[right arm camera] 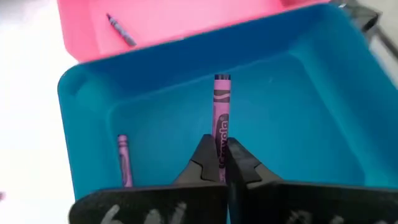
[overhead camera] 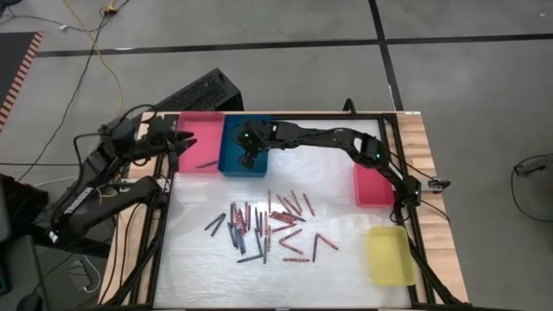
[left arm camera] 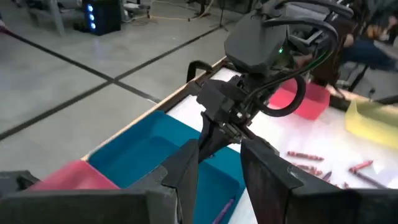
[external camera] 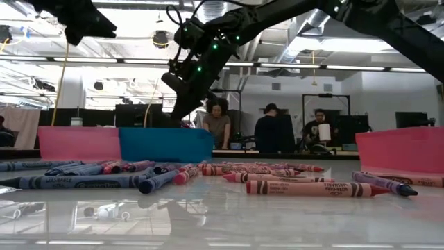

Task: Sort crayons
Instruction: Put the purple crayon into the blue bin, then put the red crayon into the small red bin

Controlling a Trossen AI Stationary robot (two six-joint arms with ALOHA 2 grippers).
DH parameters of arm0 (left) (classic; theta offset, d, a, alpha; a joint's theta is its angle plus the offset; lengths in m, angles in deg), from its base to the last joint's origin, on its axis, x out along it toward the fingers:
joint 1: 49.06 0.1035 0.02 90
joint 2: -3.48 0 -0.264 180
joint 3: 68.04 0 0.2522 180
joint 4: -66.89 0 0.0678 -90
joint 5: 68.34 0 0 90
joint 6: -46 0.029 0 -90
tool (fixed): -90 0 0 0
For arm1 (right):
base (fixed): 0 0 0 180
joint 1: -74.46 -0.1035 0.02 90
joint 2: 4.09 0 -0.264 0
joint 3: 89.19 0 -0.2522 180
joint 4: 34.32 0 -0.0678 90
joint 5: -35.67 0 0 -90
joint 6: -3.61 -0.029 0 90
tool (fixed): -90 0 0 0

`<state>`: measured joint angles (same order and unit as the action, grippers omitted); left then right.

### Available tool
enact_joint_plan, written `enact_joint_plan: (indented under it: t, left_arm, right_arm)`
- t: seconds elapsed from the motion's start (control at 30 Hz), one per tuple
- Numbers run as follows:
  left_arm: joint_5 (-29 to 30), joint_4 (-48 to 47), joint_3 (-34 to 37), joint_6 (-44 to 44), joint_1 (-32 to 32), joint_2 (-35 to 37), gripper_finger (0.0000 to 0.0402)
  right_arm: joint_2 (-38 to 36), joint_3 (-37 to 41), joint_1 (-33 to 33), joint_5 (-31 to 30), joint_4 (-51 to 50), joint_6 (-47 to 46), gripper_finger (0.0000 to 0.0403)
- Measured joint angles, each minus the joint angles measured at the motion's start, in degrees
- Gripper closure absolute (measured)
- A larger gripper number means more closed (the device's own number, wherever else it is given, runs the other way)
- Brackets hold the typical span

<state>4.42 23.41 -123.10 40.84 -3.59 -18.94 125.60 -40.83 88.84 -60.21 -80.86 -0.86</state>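
Note:
My right gripper is to set down the purple crayon. It will let go of it on the blue tray's bottom (overhead camera: 242, 151) (right arm camera: 212, 170), next to the other purple crayon.
Many crayons (overhead camera: 268, 225) lie loose in the middle of the white table. My right gripper (right arm camera: 219, 163) reaches over the blue tray (overhead camera: 244, 149), shut on a purple crayon (right arm camera: 220, 109). A second purple crayon (right arm camera: 123, 158) lies on the blue tray's floor, and a dark crayon (right arm camera: 119, 30) lies in the pink tray (overhead camera: 200, 142). My left gripper (overhead camera: 180, 142) hangs open beside the pink tray's left edge, with nothing between its fingers (left arm camera: 186, 171). My right gripper pinches the purple crayon by its middle (right arm camera: 219, 142) between its two fingertips. The fingers slant down from the table's right side, and the crayon lies across them. It is lifted clear above the blue tray's floor.
A red tray (overhead camera: 373, 184) and a yellow tray (overhead camera: 389, 255) stand at the table's right side. A dark keyboard-like box (overhead camera: 194, 93) lies behind the pink tray. People (external camera: 218, 121) stand in the room beyond the table.

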Motion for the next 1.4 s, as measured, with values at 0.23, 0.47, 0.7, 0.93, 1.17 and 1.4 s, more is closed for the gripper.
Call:
enact_joint_plan:
  t: [0.23,0.47,0.7,0.93,1.17,1.4]
  left_arm:
    - [0.0,1.5,4.7,-2.7,0.0,3.4,0.0291]
    - [-0.4,3.7,6.7,-2.8,0.0,4.8,0.0291]
    - [-0.4,3.7,7.0,-2.2,0.0,5.0,0.0291]
    - [-0.4,3.5,7.0,-1.1,0.0,5.0,0.0291]
    - [-0.4,3.1,7.0,0.0,0.0,5.0,0.0291]
    - [-0.4,1.7,7.0,1.8,0.0,5.0,0.0291]
  right_arm:
    - [0.1,1.4,0.4,0.1,-0.8,-0.2,0.04]
    - [3.0,1.4,0.4,0.8,-1.6,-1.5,0.04]
    - [2.7,1.3,0.2,1.5,-1.1,-1.7,0.0392]
    - [2.8,1.4,0.8,1.4,-1.1,-3.0,0.0379]
    - [2.8,1.4,0.7,1.6,-1.2,-3.1,0.0358]
    - [2.8,1.3,0.7,1.9,-1.2,-4.1,0.0339]
